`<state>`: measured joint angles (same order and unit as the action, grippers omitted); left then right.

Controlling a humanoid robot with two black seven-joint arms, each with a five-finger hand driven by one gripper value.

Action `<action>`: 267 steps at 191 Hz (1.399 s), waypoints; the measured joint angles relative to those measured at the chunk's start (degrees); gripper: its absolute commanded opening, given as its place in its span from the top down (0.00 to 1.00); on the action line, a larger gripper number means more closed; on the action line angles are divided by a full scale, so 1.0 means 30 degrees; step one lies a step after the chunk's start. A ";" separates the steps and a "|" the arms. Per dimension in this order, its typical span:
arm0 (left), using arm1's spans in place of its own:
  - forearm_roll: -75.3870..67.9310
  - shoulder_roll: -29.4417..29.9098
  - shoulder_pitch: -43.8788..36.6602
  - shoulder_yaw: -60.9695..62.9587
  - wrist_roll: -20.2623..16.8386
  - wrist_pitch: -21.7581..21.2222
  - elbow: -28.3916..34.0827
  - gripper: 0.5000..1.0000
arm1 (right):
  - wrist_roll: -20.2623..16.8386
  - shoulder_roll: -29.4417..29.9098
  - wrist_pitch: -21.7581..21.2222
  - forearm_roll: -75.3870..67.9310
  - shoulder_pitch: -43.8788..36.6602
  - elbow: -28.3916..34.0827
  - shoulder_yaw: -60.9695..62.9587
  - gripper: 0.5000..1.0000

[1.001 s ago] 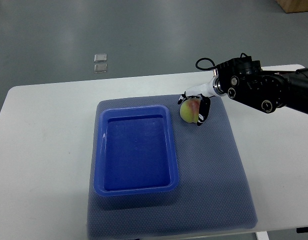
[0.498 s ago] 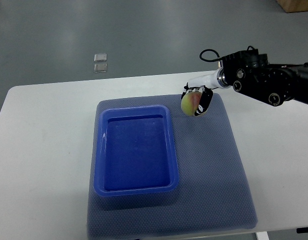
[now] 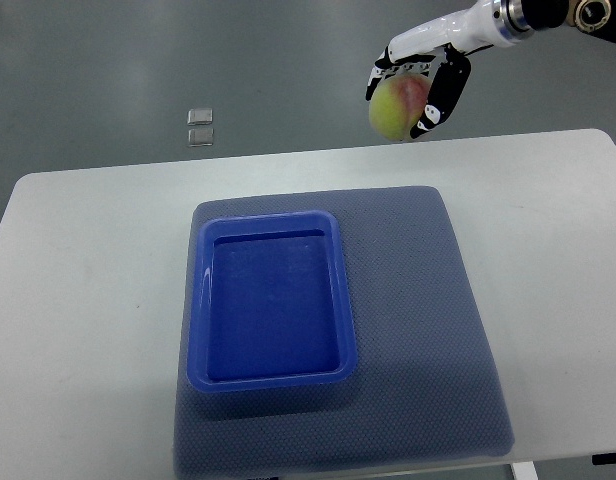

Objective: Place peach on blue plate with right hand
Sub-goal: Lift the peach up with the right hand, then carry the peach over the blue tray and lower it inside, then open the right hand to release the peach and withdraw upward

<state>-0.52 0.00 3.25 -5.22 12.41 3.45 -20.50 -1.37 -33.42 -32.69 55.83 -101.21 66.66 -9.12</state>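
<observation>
I should let go of the peach with my right gripper in the far half of the blue plate (image 3: 273, 268), midway between its long sides.
My right hand (image 3: 418, 92) is shut on the peach (image 3: 396, 108), a yellow-green fruit with a red blush, and holds it high in the air at the upper right of the top view, beyond the table's far edge. The arm comes in from the top right corner. The blue plate (image 3: 200, 300), a deep rectangular tray, lies empty on the grey-blue mat (image 3: 428, 340), well below and to the left of the peach. No left arm shows.
The mat covers the middle of the white table (image 3: 78, 300). Two small clear squares (image 3: 200, 126) lie on the grey floor past the table's far edge.
The right hand has lifted the peach off the mat beside the tray's far right corner and carried it up and away toward the top of the picture.
</observation>
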 measured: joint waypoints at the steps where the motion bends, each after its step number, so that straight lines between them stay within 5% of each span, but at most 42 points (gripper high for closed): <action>1: -0.0003 0.0000 0.0000 0.0001 0.0001 0.0002 -0.0003 0.00 | -0.0002 0.0000 -0.0001 -0.0023 -0.0022 0.0014 -0.0002 1.00; 48: -0.0021 0.0000 0.0022 0.0011 0.0001 0.0026 -0.0068 0.00 | 0.0007 0.1580 0.0756 -0.1328 -0.0269 0.0131 -0.0049 1.00; 88: -0.0002 -0.0001 0.0010 0.0002 0.0000 0.0019 -0.0073 0.00 | 0.0056 0.5710 0.2938 -0.2012 0.0279 -0.0706 -0.0458 1.00; 140: 0.0005 -0.0001 0.0002 -0.0018 -0.0004 0.0001 -0.0003 0.00 | 0.0084 1.0668 0.3605 -0.1995 0.2853 -0.3772 -0.0766 1.00; 188: 0.0031 0.0000 0.0006 -0.0018 -0.0010 0.0003 0.0021 0.00 | 0.0153 1.1131 0.4193 -0.1480 0.5800 -0.6217 -0.0933 1.00; 249: 0.0031 0.0000 -0.0001 -0.0018 -0.0010 -0.0008 0.0051 0.00 | 0.0289 1.1144 0.4219 -0.1256 0.7837 -0.6641 -0.0917 0.93; 267: 0.0031 0.0000 0.0000 -0.0018 -0.0009 -0.0008 0.0095 0.00 | 0.0331 1.1143 0.4243 -0.1265 0.8114 -0.6641 -0.0870 0.71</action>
<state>-0.43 0.00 3.25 -5.28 12.38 3.43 -20.22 -0.37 0.01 -19.96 52.04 -76.86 46.74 -11.73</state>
